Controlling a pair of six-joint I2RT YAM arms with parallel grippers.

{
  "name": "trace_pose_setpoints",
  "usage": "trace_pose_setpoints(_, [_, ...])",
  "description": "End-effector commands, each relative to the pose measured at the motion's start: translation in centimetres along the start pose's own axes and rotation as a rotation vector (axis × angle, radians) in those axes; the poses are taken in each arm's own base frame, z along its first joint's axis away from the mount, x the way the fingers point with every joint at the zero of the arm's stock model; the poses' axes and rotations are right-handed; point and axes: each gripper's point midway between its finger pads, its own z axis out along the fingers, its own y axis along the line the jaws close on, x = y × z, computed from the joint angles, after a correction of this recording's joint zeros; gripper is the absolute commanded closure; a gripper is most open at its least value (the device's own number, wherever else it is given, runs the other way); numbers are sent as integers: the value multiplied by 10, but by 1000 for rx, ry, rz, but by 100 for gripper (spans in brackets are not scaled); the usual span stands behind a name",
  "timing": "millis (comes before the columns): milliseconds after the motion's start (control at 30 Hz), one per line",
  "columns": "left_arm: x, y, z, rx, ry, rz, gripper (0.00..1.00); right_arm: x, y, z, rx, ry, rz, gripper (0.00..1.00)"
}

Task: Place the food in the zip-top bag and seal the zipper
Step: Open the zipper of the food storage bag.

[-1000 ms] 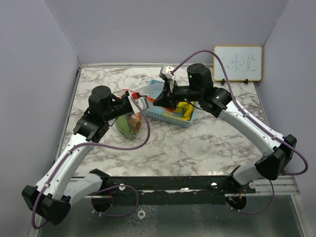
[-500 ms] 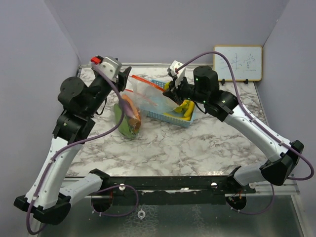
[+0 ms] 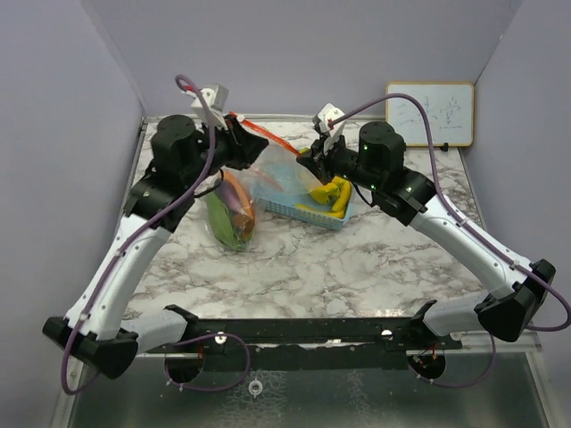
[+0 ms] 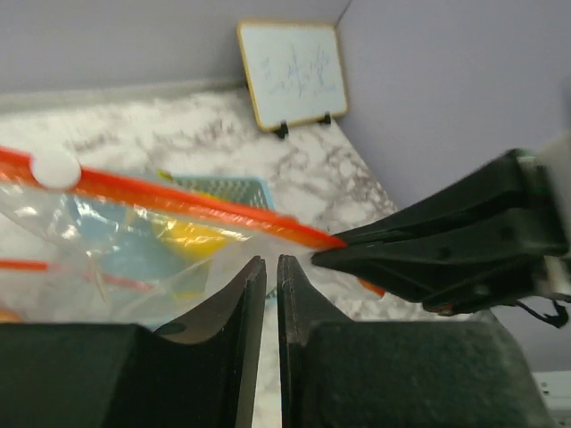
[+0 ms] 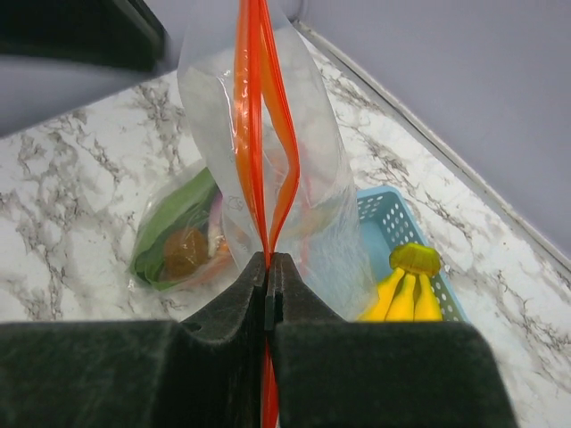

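My right gripper is pinching both strips of the orange zipper together. I need to have my left gripper take one zipper strip [image 5: 245, 134] before my right gripper opens.
The clear zip-top bag [image 3: 272, 174] with an orange zipper [image 5: 254, 134] hangs from my right gripper alone above the table. My left gripper [image 3: 254, 145] is raised, shut and empty, close to the bag's zipper; the zipper [image 4: 178, 201]'s white slider [image 4: 55, 168] sits further left. My right gripper [image 3: 308, 160] is shut on one end of the zipper [image 5: 268, 263]. Another clear bag rests on the table holding the green leafy vegetable [image 3: 223, 223], carrot and eggplant [image 3: 236, 198], and the brown fruit [image 5: 185, 251]. Yellow bananas [image 3: 333, 194] lie in the blue basket [image 3: 308, 212].
The blue mesh basket [image 5: 379, 214] stands right of the bag on the table, under my right gripper, with the bananas [image 5: 406, 290] in it. A small whiteboard [image 3: 429, 113] leans on the back wall at right. Grey walls close the left, back and right sides.
My left arm has lifted and swung toward the back, without holding the bag. My right gripper has risen a little, still shut on the zipper.
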Motion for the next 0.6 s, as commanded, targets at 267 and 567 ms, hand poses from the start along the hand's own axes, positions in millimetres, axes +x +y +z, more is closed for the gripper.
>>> trace_pose_setpoints(267, [54, 10, 52, -2, 150, -544, 71, -23, 13, -13, -33, -122, -40, 98])
trace_pose_setpoints(567, [33, 10, 42, 81, 91, -694, 62, -8, -28, -15, 205, -68, -104, 98])
